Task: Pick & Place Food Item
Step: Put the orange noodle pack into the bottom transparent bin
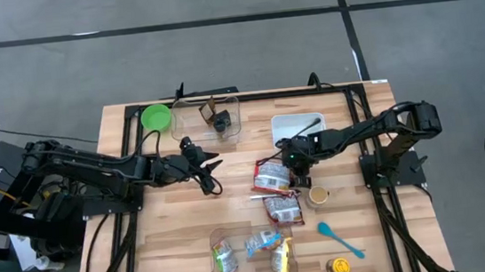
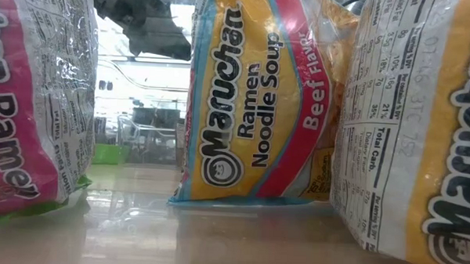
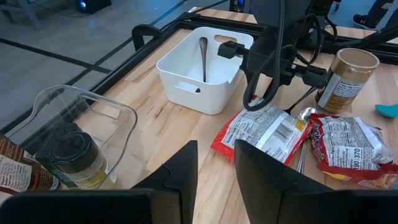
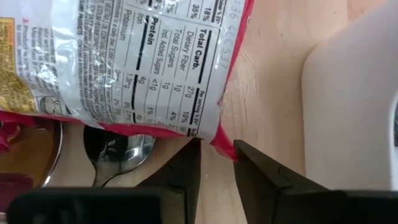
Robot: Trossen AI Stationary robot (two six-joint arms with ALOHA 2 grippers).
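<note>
The red corner of the ramen packet has only its tip between the fingers of my right gripper, so I need to open wider and take the corner deeper (image 4: 217, 136) before I lift.
A ramen packet (image 1: 271, 177) lies on the wooden table with its printed back up, over a metal spoon (image 4: 118, 146). My right gripper (image 4: 217, 154) points down at the packet's right side. It is open by a narrow gap, and the packet's red corner (image 4: 225, 144) sits between the fingertips. A second ramen packet (image 1: 283, 209) lies just nearer. My left gripper (image 3: 216, 163) hangs open and empty above the table's left middle (image 1: 211, 171), pointing toward the packets. My right gripper comes from above with the packet's red sealed corner (image 4: 227, 148) between its two fingertips. I cannot tell whether either finger touches it. The packet lies flat on the table and the spoon.
A white bin (image 1: 297, 128) holding a spoon stands behind the packets. A brown jar (image 1: 319, 195) stands beside them, with a blue spoon (image 1: 340, 239) and a yellow-lidded jar (image 1: 338, 267) nearer. A clear tub (image 1: 252, 253) with several ramen packets sits at the near edge. A green bowl (image 1: 156, 117) and another clear tub (image 1: 207, 118) stand far left.
</note>
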